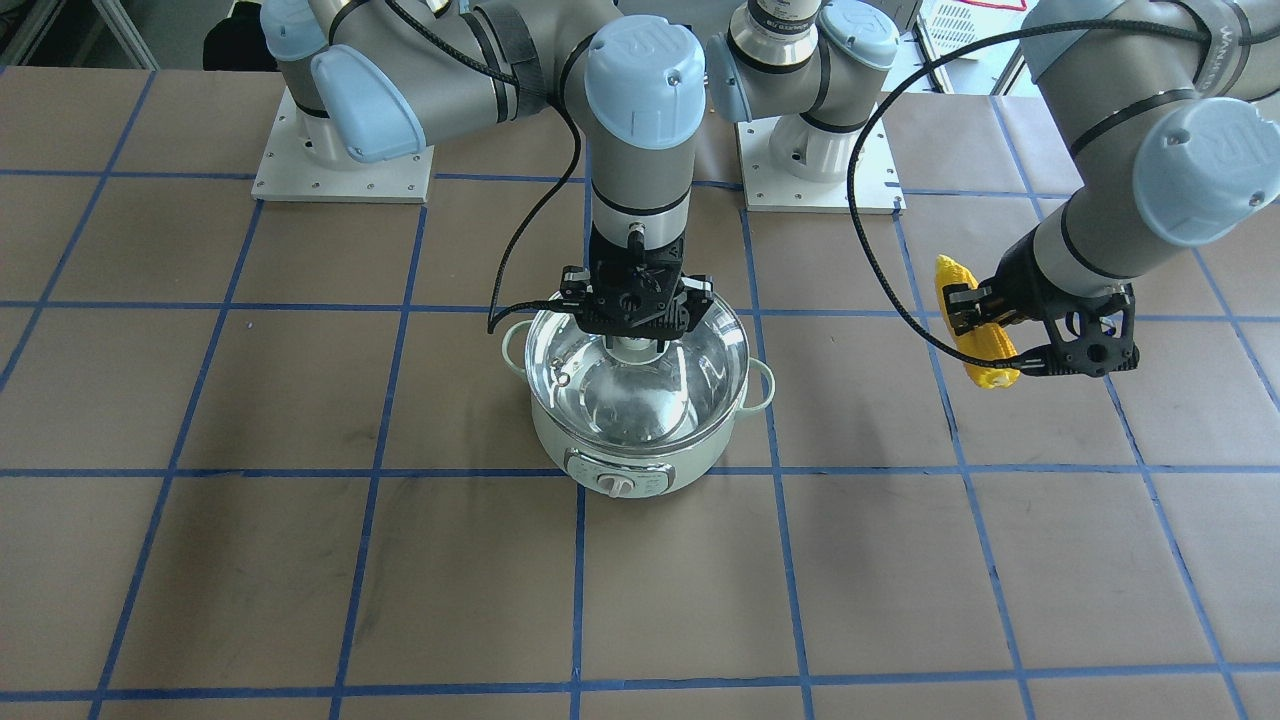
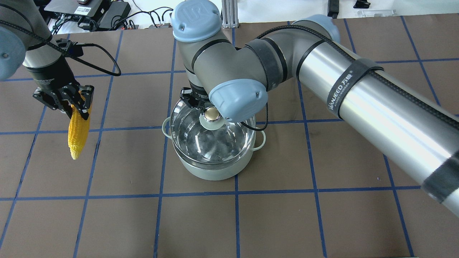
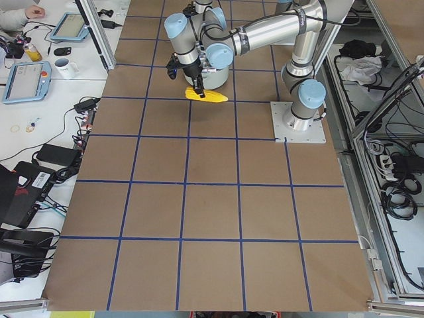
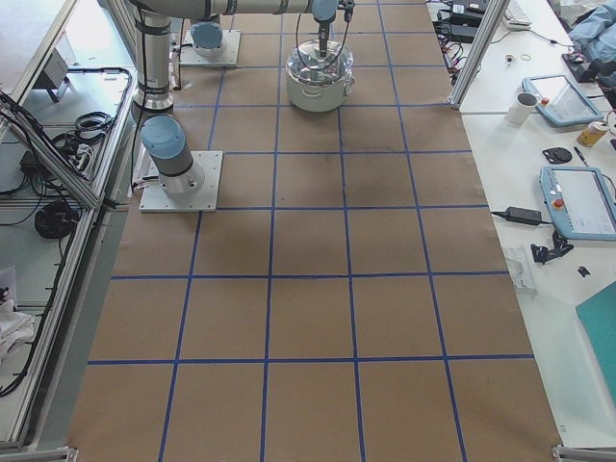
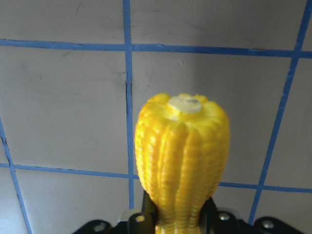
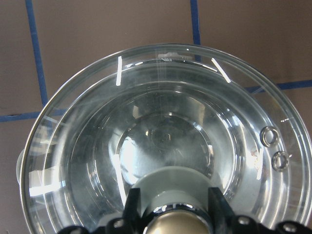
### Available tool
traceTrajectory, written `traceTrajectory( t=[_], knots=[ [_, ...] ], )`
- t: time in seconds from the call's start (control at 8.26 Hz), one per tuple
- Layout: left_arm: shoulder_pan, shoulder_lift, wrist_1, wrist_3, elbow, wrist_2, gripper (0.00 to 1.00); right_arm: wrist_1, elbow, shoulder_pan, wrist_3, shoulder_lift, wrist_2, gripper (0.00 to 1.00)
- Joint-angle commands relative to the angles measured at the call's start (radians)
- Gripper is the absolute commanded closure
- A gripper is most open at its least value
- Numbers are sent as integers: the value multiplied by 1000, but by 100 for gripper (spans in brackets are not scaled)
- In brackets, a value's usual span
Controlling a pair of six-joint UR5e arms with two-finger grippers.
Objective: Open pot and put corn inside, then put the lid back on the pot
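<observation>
Next, my left gripper puts the yellow corn down on the middle of the pot's bottom (image 1: 637, 403) and lets go, with its thick end toward the dial.
The pale mint-green pot (image 1: 620, 465) stands at the table's middle, its dial facing the front. My right gripper (image 1: 633, 325) is shut on the beige ball knob (image 2: 211, 114) of the clear glass lid (image 1: 640, 390). The lid sits over the pot's mouth and looks slightly raised. It also shows in the right wrist view (image 6: 161, 122). My left gripper (image 2: 73, 104) is shut on the yellow corn (image 2: 78, 132) and holds it in the air, well to the pot's side. The corn's thick end fills the left wrist view (image 5: 181, 161).
Two arm base plates (image 1: 345, 165) (image 1: 820, 165) stand behind the pot. The table is brown paper (image 1: 400, 580) with a blue tape grid. A black cable (image 1: 520, 260) hangs beside the right wrist. An operators' desk with tablets (image 4: 577, 202) runs along the table's front side.
</observation>
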Motion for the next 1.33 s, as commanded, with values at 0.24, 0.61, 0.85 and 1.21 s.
traceTrajectory(
  t=[0.24,0.61,0.85,1.21],
  knots=[
    [-64,83,-15,-43,8,-56,100,204,-8,-217,-285,-218,-6,74],
    [-214,79,-7,-257,8,-148,100,389,-5,-423,-474,-335,-13,74],
    [-369,64,50,-326,9,-171,100,430,6,-468,-548,-352,-15,74],
    [-474,19,121,-343,9,-188,100,431,10,-468,-549,-352,-12,74]
  ],
)
